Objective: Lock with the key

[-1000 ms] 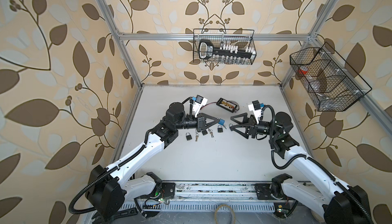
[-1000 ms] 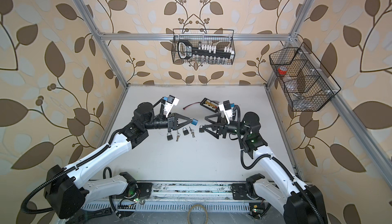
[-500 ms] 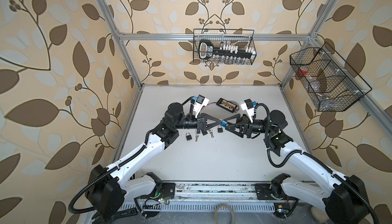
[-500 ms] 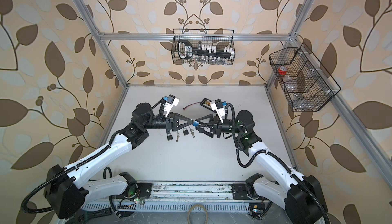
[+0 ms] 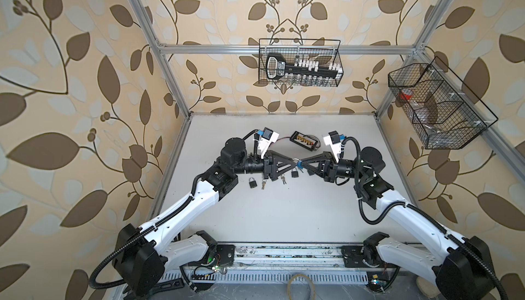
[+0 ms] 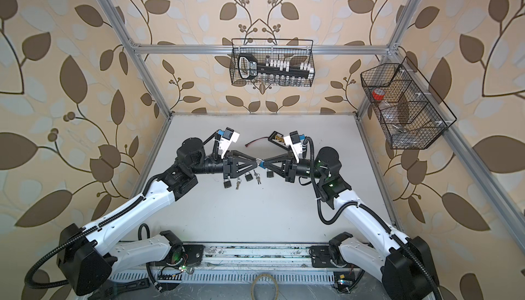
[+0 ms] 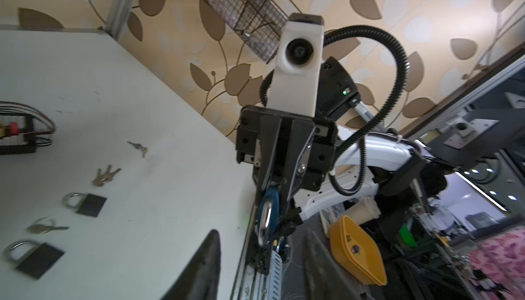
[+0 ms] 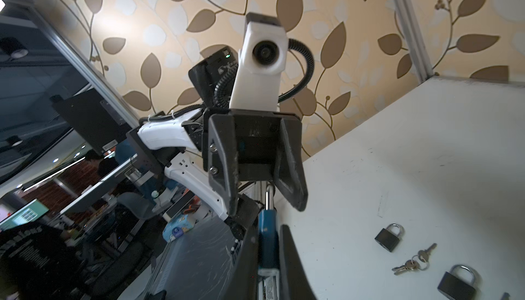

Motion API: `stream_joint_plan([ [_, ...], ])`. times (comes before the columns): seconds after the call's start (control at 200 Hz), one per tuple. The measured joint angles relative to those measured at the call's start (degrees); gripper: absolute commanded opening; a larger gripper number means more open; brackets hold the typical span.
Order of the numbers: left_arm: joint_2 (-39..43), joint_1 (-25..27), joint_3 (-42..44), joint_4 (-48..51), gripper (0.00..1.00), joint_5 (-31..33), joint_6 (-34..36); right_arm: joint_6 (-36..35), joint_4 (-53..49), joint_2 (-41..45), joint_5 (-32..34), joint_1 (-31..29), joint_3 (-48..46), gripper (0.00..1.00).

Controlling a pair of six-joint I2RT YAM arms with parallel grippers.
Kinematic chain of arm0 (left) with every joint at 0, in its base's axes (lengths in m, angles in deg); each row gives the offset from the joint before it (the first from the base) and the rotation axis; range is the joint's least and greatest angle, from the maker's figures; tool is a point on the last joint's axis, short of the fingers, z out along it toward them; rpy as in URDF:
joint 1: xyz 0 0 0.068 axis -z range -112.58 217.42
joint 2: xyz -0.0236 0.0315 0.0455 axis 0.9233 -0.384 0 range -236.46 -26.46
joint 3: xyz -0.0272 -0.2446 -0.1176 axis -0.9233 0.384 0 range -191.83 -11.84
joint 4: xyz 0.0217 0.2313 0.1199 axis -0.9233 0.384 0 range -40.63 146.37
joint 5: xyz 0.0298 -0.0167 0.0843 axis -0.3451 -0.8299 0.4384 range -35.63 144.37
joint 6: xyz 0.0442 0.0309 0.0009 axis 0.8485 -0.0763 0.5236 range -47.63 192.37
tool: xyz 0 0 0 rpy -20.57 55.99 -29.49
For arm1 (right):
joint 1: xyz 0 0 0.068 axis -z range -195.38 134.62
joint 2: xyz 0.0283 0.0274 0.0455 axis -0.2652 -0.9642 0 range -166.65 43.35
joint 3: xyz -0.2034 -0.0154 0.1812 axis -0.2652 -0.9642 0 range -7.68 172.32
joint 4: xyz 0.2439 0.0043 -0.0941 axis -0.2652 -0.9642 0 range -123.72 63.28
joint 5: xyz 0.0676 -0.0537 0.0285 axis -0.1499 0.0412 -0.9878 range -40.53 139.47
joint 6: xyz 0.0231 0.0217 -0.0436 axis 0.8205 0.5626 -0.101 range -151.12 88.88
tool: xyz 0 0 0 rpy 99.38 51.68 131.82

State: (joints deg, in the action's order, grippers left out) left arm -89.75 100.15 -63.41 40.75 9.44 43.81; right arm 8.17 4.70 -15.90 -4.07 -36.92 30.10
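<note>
Next, my right gripper releases the blue padlock on the table at its own end of the black padlock row (image 5: 331, 166).
A blue padlock (image 5: 298, 164) (image 6: 260, 164) hangs in mid-air above the table where the two grippers meet tip to tip. My right gripper (image 8: 268, 233) (image 5: 302, 164) is shut on its blue body (image 8: 267, 244). Its silver shackle (image 8: 268, 196) (image 7: 265, 219) points into my left gripper (image 7: 262, 241) (image 5: 293, 161), whose fingers (image 8: 292, 170) stand open and apart from it. Small keys (image 5: 262, 183) (image 8: 414, 261) lie on the table below, none in a gripper. Whether a key sits in the blue padlock cannot be made out.
Black padlocks (image 6: 227, 183) (image 6: 249, 177) (image 6: 269, 174) and further keys (image 6: 258, 181) lie under the grippers. A wired black board (image 5: 305, 141) lies behind them. Wire baskets hang on the back wall (image 5: 299, 62) and the right wall (image 5: 437, 108).
My right gripper has come in from the right to the left gripper's tip and shut on the blue padlock. The left gripper, shut before, has opened.
</note>
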Motion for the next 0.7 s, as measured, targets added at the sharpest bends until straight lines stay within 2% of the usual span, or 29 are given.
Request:
stream_joint_plan([
  [0.145, 2.23, 0.24, -3.04, 13.53, 0.99, 15.80, 4.83, -2.01, -6.56, 2.51, 6.03, 13.57, -5.18, 0.00],
  [0.225, 3.34, 0.24, -3.19, 18.64, 0.99, 23.04, 6.27, -5.86, -14.45, 0.74, 12.44, 21.14, -6.56, 0.00],
  [0.295, 4.17, 0.24, -2.67, 21.73, 0.99, 27.71, 6.80, -9.27, -19.63, -2.25, 17.94, 24.85, -6.58, 0.00],
  [0.45, 6.36, 0.24, 0.11, 25.57, 0.99, 33.40, 7.06, -14.75, -25.14, -11.08, 25.79, 28.11, -5.88, 0.00],
  [0.57, 7.72, 0.24, 1.33, 27.26, 0.99, 35.10, 7.04, -16.63, -26.64, -19.76, 27.23, 28.09, -2.89, 0.00],
  [0.705, 9.51, 0.24, 2.27, 28.20, 0.99, 36.89, 7.02, -17.53, -26.88, -25.40, 28.24, 27.91, -0.31, 0.00],
])
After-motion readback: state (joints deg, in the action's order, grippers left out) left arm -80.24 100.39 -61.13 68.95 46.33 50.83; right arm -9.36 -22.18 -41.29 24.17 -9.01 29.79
